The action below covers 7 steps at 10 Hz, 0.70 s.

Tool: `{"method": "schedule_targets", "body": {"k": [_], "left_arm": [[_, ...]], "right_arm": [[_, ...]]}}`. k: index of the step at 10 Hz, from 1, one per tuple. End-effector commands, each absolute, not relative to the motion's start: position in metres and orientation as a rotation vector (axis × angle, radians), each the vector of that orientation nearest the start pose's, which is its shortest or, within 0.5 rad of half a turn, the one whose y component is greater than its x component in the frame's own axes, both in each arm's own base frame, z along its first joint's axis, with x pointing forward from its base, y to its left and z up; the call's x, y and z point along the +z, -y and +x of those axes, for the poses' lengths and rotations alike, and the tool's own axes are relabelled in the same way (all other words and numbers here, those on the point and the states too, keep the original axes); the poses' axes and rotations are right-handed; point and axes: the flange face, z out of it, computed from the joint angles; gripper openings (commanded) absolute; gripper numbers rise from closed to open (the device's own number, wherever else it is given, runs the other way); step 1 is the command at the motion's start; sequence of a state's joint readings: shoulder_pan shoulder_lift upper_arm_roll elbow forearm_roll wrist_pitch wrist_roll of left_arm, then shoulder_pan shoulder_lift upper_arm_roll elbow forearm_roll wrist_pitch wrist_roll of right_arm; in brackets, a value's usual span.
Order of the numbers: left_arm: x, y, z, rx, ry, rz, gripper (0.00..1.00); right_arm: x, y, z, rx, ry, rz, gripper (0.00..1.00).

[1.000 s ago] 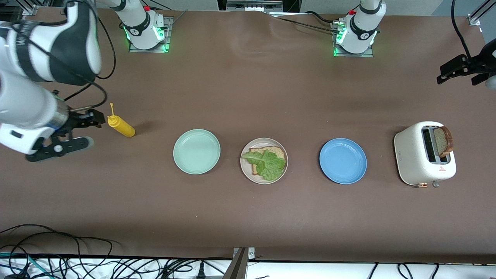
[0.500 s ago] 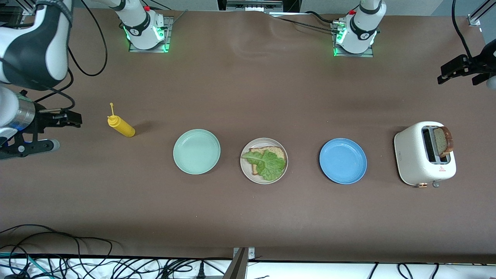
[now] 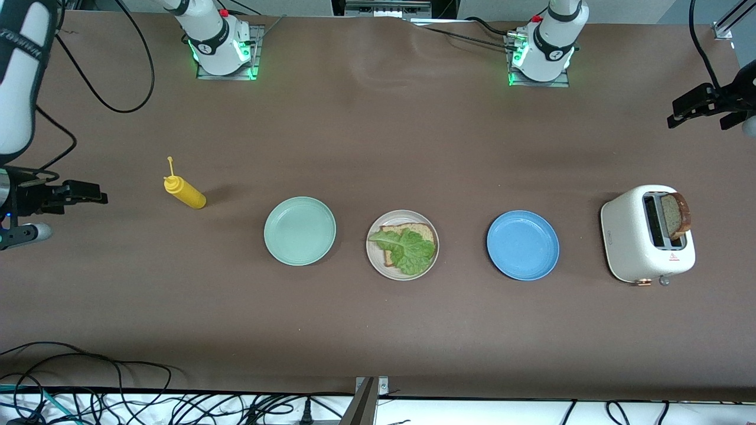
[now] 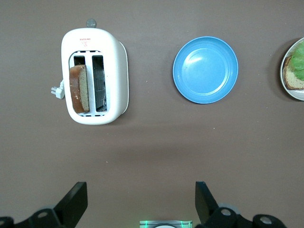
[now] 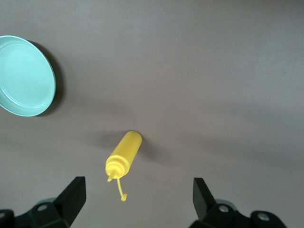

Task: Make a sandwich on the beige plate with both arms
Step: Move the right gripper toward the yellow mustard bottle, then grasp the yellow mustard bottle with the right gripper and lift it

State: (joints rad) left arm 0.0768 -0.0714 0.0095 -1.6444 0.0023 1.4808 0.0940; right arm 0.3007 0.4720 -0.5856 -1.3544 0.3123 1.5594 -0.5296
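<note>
My right gripper will move to the yellow squeeze bottle next and close around its body [image 3: 188,193] [image 5: 127,149], well below the cap.
The beige plate [image 3: 374,255] lies mid-table between a mint green plate and a blue plate. On it rests one brown bread slice [image 3: 423,231] under a ruffled green lettuce leaf [image 3: 407,248]. A second bread slice [image 3: 677,215] stands in the white toaster [image 3: 641,248]. My left gripper [image 3: 700,117] hangs open and empty over the table at the left arm's end. Its wrist view shows the toaster [image 4: 111,71], that slice [image 4: 78,89] and the beige plate's edge [image 4: 287,91]. My right gripper [image 3: 56,212] is open and empty over the right arm's end.
The mint green plate [image 3: 299,231] and blue plate [image 3: 522,245] flank the beige one. A yellow squeeze bottle [image 3: 185,192] stands upright near the right gripper, also in the right wrist view [image 5: 124,154]. Cables hang along the table's near edge.
My right arm has pulled away from the yellow bottle toward its own end of the table, gripper still open. The left arm has not moved.
</note>
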Motion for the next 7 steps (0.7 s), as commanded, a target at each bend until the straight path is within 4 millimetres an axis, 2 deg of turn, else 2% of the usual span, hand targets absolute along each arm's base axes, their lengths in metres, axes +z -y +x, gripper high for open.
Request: {"method": "schedule_targets", "body": {"k": [1, 2, 4, 6, 7], "left_arm": [[0.627, -0.047, 0.521, 0.151, -0.006, -3.131, 1.00], [0.627, -0.047, 0.521, 0.151, -0.006, -3.131, 1.00], [0.626, -0.047, 0.520, 0.153, -0.006, -3.131, 1.00], [0.627, -0.047, 0.521, 0.151, -0.006, -3.131, 1.00], [0.626, -0.047, 0.520, 0.153, -0.003, -3.131, 1.00]], "right_arm": [[0.434, 0.098, 0.608, 0.060, 0.481, -2.824, 1.00], [0.417, 0.108, 0.591, -0.010, 0.553, -2.758, 1.00], [0.375, 0.131, 0.570, -0.160, 0.717, -2.594, 1.00], [0.324, 0.169, 0.536, -0.295, 0.839, -2.454, 1.00], [0.300, 0.182, 0.521, -0.373, 0.928, -2.376, 1.00]]}}
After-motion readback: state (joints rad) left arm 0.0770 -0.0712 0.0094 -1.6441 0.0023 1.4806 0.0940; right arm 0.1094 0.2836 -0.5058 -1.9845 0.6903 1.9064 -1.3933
